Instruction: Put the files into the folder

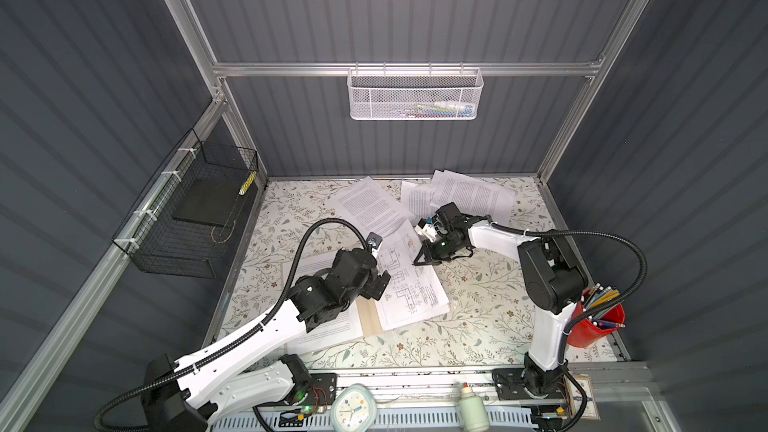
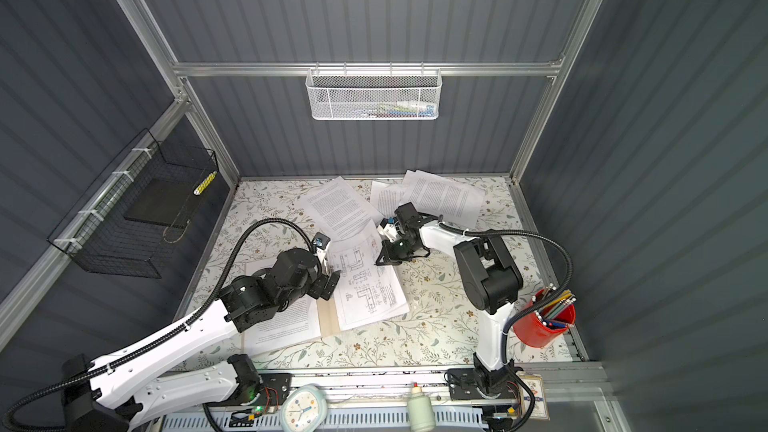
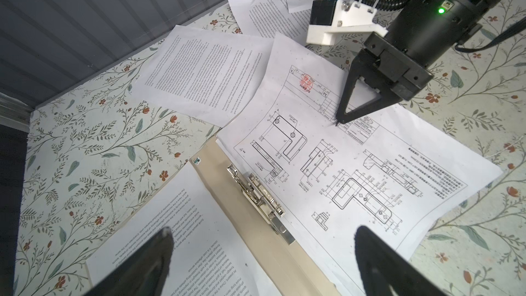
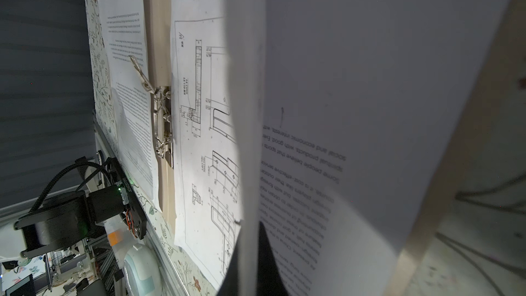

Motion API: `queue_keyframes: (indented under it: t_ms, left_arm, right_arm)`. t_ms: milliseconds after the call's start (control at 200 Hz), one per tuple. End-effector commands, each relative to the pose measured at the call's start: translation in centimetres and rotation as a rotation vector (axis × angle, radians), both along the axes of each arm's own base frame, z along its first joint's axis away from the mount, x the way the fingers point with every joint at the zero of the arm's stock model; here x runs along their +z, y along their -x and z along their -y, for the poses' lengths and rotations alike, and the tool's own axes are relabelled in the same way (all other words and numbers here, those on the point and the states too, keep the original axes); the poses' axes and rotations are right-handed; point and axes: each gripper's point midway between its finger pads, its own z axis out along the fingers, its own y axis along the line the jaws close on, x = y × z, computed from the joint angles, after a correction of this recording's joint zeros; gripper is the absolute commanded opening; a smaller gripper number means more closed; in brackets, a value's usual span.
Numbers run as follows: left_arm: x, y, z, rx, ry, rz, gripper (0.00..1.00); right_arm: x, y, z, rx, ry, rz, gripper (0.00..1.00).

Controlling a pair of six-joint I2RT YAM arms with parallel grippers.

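Note:
I should let go of the drawing sheet with my right gripper, flat over the text sheet [image 1: 412,281] [image 4: 282,148] next to the tan folder's metal clip. The drawing sheet now lies on the open folder.
The tan folder [image 1: 370,320] lies open on the floral table, and its metal clip [image 3: 256,192] shows along the spine. A text sheet [image 1: 332,328] covers its left half. A sheet of line drawings [image 1: 411,288] covers its right half. My left gripper [image 1: 379,284] hangs open just above the spine, holding nothing. My right gripper [image 1: 417,261] is shut on the drawing sheet, and a thin strip of white paper [image 4: 247,166] stands between its fingers. Under that raised edge another text sheet [image 4: 327,166] shows. Three more text sheets [image 1: 370,205] [image 1: 415,197] [image 1: 469,193] lie loose at the back.
A red cup of pencils [image 1: 594,322] stands at the right edge near the right arm's base. A black wire basket [image 1: 187,218] hangs on the left wall and a white mesh basket [image 1: 415,95] on the back wall. A clock [image 1: 353,407] and a bottle [image 1: 471,407] sit on the front rail.

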Motion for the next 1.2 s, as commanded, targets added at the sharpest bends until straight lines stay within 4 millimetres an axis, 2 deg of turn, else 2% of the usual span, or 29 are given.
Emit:
queue_keyframes:
  t_ms: [0, 810, 995, 1196]
  left_arm:
    - [-0.5, 0.0, -0.2, 0.002, -0.015, -0.012, 1.0]
    - [-0.9, 0.1, -0.2, -0.012, -0.029, -0.022, 1.0]
    - [-0.8, 0.2, -0.2, -0.015, -0.025, -0.021, 1.0]
    - [-0.7, 0.2, -0.2, -0.017, -0.022, -0.021, 1.0]
  right_arm:
    - [-0.8, 0.8, -0.3, 0.022, -0.001, -0.033, 0.0]
    - [-1.8, 1.4, -0.8, 0.001, 0.013, -0.075, 0.03]
    - [-1.8, 1.5, -0.8, -0.005, 0.012, -0.077, 0.08]
    - [-1.8, 1.6, -0.9, -0.009, 0.009, -0.08, 0.1]
